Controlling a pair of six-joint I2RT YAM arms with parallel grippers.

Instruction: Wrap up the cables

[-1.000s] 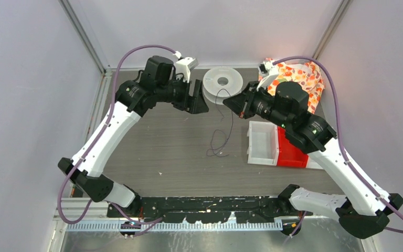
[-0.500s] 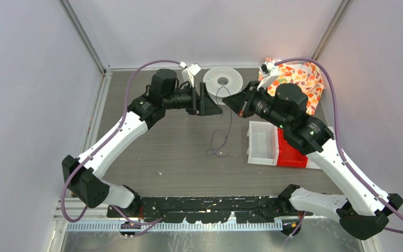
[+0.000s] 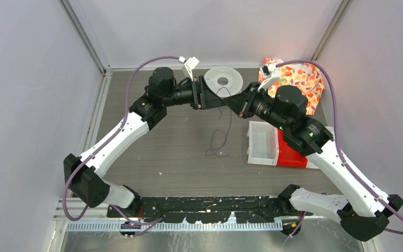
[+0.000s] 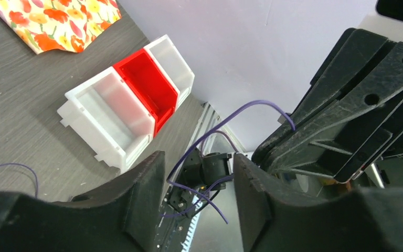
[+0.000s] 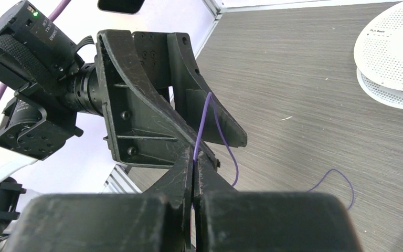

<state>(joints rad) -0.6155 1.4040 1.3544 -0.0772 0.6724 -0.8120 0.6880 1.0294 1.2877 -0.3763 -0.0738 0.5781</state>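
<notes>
My right gripper's fingers have a long loose end of the cable arcing past them, so next my left gripper pinches the cable while my right one retakes it nearer the cable's tip (image 4: 197, 194).
The cable (image 3: 230, 123) is a thin purple wire that hangs from my right gripper and loops on the table below it. My right gripper (image 3: 231, 101) is shut on the cable's upper part, and in the right wrist view (image 5: 194, 160) the wire (image 5: 202, 122) rises out of the closed jaws. My left gripper (image 3: 212, 100) is open and tip to tip with the right one. In the left wrist view (image 4: 198, 163) the cable (image 4: 262, 102) arcs between its spread fingers without being held. A white spool (image 3: 236, 79) lies just behind both grippers.
A white bin (image 3: 262, 143) and a red bin (image 3: 289, 152) stand at the right, under the right arm. A floral cloth (image 3: 299, 76) lies at the back right corner. The spool also shows in the right wrist view (image 5: 383, 58).
My left arm has swung right and its open fingers now straddle the cable beside the right gripper's tip. The right gripper has barely moved and keeps its hold.
</notes>
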